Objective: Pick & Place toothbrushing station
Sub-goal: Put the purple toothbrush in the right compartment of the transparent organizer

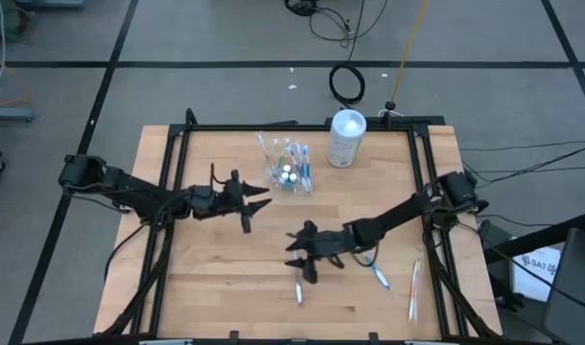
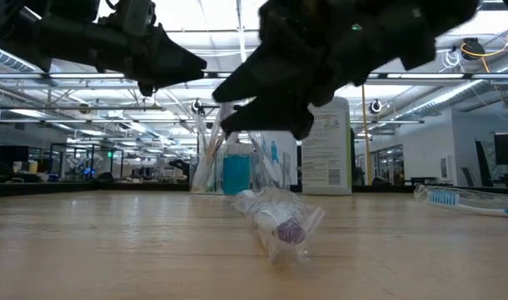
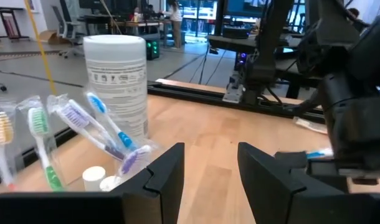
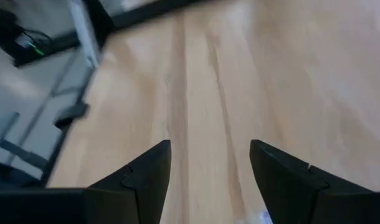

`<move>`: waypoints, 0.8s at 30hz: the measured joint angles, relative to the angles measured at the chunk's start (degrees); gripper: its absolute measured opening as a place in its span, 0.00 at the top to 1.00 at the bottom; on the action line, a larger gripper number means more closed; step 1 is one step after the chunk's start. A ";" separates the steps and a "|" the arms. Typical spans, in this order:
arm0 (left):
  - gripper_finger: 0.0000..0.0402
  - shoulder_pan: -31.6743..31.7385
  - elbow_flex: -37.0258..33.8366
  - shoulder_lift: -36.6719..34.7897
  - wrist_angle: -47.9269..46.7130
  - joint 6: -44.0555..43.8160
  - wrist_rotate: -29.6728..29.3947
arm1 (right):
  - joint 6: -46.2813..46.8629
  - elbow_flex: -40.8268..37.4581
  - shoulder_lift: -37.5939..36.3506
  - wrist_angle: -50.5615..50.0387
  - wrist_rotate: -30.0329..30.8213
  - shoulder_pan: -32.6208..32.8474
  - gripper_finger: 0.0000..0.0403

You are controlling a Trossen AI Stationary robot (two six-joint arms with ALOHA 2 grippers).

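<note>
The body of the wrapped toothbrush (image 1: 297, 285) lies beneath my right gripper in the near middle of the table, and I will close that gripper on it next.
The clear tumbler (image 1: 287, 174) stands at the table's far middle, with several wrapped toothbrushes (image 3: 84, 127) leaning in it and white-capped tubes (image 3: 93, 177) inside. My left gripper (image 1: 258, 207) hovers open just left of and nearer than the tumbler, pointing level toward it, its fingers (image 3: 168, 171) with nothing between them. My right gripper (image 1: 294, 251) is open in the near middle, slanting down. It hangs above a wrapped toothbrush (image 2: 279, 221) that lies flat on the table. Its fingers (image 4: 146, 171) frame only bare wood.
A tall white lidded container (image 1: 347, 137) stands right of the tumbler at the far edge. A blue-bristled toothbrush (image 1: 377, 274) and another toothbrush (image 1: 414, 289) lie near the right front. A black frame rail (image 1: 422, 182) borders the table.
</note>
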 joint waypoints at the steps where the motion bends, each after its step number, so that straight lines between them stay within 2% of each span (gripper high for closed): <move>1: 0.62 -0.27 0.00 0.00 -0.06 -0.01 0.01 | 1.13 1.98 0.52 -3.96 -0.08 0.01 0.48; 5: 0.62 -1.33 0.02 0.00 -0.87 0.75 0.00 | 7.65 8.70 1.44 -19.58 0.36 0.42 0.48; 9: 0.62 -1.53 0.02 0.02 -2.46 0.95 -0.13 | 13.07 9.61 2.71 -24.38 5.92 2.03 0.48; 13: 0.62 -1.49 0.02 0.02 -3.39 2.22 -0.63 | 14.06 8.14 3.62 -23.68 10.41 3.72 0.48; 18: 0.62 -1.49 0.02 0.02 -4.31 1.81 -0.63 | 20.98 7.21 6.21 -20.47 15.21 4.38 0.48; 24: 0.62 -1.49 0.02 0.02 -4.35 1.83 -0.63 | 17.73 7.32 11.47 -14.82 17.29 4.54 0.48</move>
